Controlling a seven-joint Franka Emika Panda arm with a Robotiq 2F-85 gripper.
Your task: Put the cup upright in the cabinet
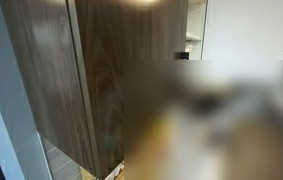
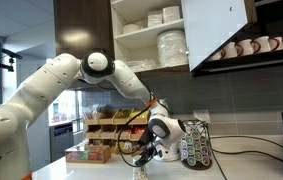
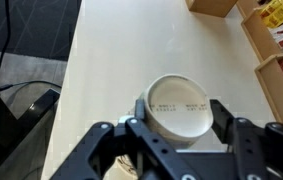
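Next, I lay the white cup on its side and take it nearer the cup's rim (image 2: 140, 177), because my gripper holds it upside down by its base end.
In the wrist view the white cup (image 3: 177, 105) stands upside down on the pale counter (image 3: 101, 70), its printed base facing the camera. My gripper (image 3: 180, 114) is shut on the cup, one black finger pressed against each side. In an exterior view the gripper (image 2: 146, 152) is low over the counter and I can make out the cup there, at the lower edge of the picture. The dark brown cabinet (image 2: 81, 30) hangs above, with one door (image 2: 217, 30) swung open onto shelves of white plates (image 2: 171, 45). The cabinet (image 1: 71, 70) fills much of an exterior view.
A black-and-white patterned holder (image 2: 194, 145) stands just right of the gripper. Boxes of packets (image 2: 99, 132) sit behind it on the left. Mugs (image 2: 246, 47) sit on a shelf to the right of the open door. Wooden compartments (image 3: 276, 50) line the counter's left side.
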